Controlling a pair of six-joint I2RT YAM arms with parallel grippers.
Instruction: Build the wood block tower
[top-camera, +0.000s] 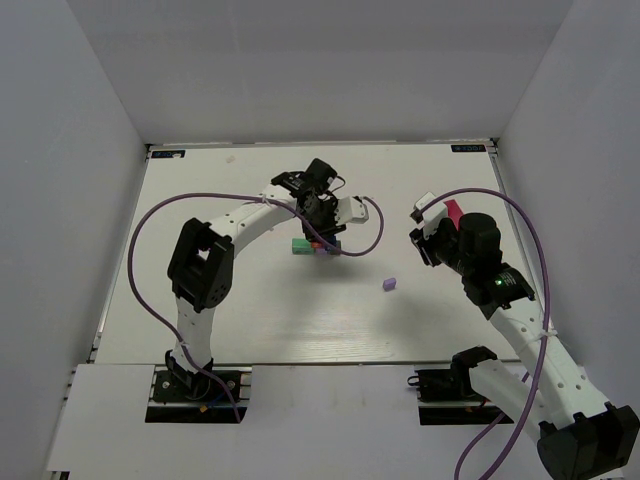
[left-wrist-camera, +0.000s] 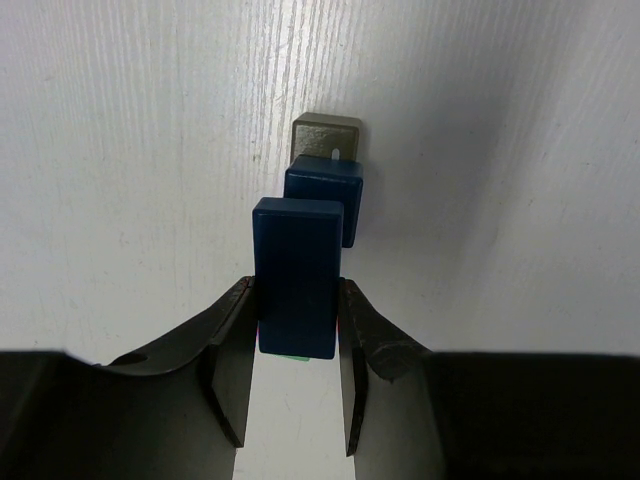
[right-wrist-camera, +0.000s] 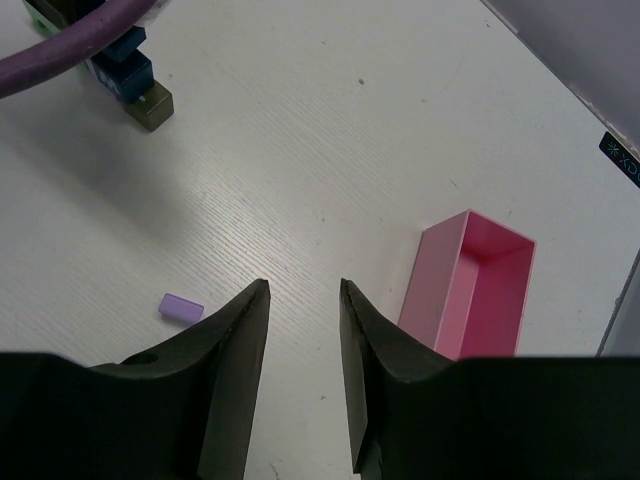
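Next, my left gripper should lower and release the dark blue bar, which it holds just above the tower now, so that it rests on top of the tower (top-camera: 326, 243) (left-wrist-camera: 308, 271), partly over the second blue block.
The tower (top-camera: 315, 245) stands mid-table, with green, purple and red pieces showing under my left gripper (top-camera: 322, 228). In the left wrist view my left gripper (left-wrist-camera: 297, 295) is shut on a dark blue bar (left-wrist-camera: 297, 270) that hangs just above the tower. A second blue block (left-wrist-camera: 323, 185) and an olive block (left-wrist-camera: 327, 135) step down beyond it. A loose pale purple block (top-camera: 389, 284) lies to the tower's right and also shows in the right wrist view (right-wrist-camera: 181, 306). My right gripper (right-wrist-camera: 303, 290) is open and empty above the table, right of that block.
A pink rectangular tray (right-wrist-camera: 435, 280) stands just right of my right gripper, partly hidden behind it in the top view (top-camera: 453, 211). The left arm's purple cable (right-wrist-camera: 70, 45) loops over the tower. White walls enclose the table.
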